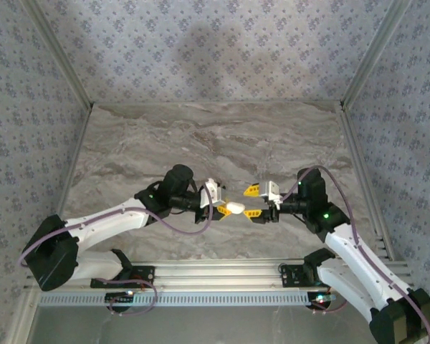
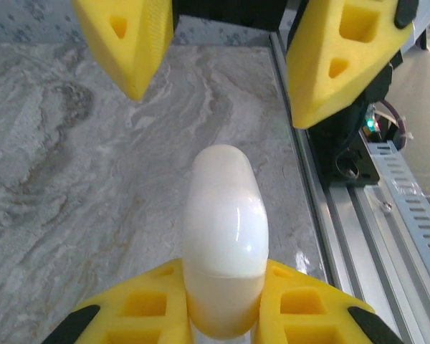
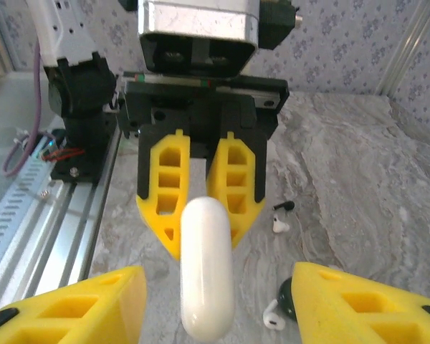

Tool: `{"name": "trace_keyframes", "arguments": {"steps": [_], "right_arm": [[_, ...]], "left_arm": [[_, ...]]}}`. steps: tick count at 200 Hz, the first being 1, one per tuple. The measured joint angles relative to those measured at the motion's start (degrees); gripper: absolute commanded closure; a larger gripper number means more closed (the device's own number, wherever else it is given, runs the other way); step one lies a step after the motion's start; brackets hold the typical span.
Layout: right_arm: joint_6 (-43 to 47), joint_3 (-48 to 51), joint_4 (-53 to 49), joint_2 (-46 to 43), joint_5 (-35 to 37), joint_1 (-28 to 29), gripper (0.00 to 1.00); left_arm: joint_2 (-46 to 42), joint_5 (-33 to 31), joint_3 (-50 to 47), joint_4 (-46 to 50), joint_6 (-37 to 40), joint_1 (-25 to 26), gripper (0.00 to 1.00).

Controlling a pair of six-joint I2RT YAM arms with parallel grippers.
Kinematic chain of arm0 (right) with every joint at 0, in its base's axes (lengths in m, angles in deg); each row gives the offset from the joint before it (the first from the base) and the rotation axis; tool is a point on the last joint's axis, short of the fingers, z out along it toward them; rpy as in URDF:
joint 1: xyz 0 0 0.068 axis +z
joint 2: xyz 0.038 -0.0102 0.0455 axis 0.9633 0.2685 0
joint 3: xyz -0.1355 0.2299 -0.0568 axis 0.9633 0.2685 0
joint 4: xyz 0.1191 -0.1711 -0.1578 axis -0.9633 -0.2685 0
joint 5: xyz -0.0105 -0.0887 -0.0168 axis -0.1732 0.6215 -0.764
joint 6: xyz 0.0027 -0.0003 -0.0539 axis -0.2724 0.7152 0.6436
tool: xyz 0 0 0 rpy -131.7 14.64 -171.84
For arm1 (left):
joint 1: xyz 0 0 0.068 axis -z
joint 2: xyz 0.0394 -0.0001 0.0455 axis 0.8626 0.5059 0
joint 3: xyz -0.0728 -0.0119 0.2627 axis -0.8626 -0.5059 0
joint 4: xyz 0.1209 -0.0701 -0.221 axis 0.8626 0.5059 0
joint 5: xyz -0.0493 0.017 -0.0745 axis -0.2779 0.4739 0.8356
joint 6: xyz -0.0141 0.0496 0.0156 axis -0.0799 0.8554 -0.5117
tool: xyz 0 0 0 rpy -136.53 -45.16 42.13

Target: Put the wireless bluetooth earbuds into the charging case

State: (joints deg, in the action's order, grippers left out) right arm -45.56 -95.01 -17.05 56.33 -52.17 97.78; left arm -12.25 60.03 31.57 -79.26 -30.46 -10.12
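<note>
The charging case's lid is shut and my left gripper holds its near end, so next my right gripper grips the charging case's loose end [image 1: 241, 208] to open the lid first.
The charging case [image 2: 226, 222], a glossy white pebble with its lid closed, is held off the table with my left gripper [image 2: 224, 287] shut on its near end. In the top view the case [image 1: 235, 208] sticks out to the right from the left gripper [image 1: 224, 208]. My right gripper [image 1: 252, 201] faces it, open, one yellow finger on each side of the case's free end without touching. In the right wrist view the case [image 3: 208, 272] hangs between the right gripper's [image 3: 218, 287] spread fingers. Two white earbuds lie on the marble, one [image 3: 280, 225] farther off and one [image 3: 274, 316] nearer.
A black round object [image 3: 287, 297] lies against the nearer earbud, and a tiny black stick [image 3: 284, 206] lies by the farther one. An aluminium rail [image 2: 358, 215] runs along the table's near edge. Patterned walls [image 1: 215, 50] enclose the marble table [image 1: 215, 136].
</note>
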Motion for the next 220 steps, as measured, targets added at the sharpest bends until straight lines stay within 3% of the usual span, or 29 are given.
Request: {"name": "trace_keyframes", "arguments": {"steps": [59, 110, 135, 164, 220], "right_arm": [[-3.74, -0.07, 3.45, 3.72, -2.40, 0.02, 0.49], [-3.91, -0.31, 4.33, 4.33, -2.86, 0.02, 0.73], [-3.06, -0.81, 3.58, 4.33, -3.04, 0.02, 0.80], [-1.53, -1.70, 1.81, 4.33, -3.32, 0.02, 0.82], [0.37, -3.19, 0.02, 4.59, -4.31, 0.02, 0.82]], "left_arm": [[0.02, 0.76, -0.09, -5.90, -3.13, 0.00, 0.84], [0.11, 0.76, -0.09, -6.21, -3.72, 0.00, 0.84], [0.11, 0.94, -0.09, -6.21, -3.93, 0.00, 0.76], [0.11, 1.09, -0.09, -6.49, -4.02, 0.00, 0.66], [0.11, 1.14, -0.09, -6.45, -4.42, 0.00, 0.66]]}}
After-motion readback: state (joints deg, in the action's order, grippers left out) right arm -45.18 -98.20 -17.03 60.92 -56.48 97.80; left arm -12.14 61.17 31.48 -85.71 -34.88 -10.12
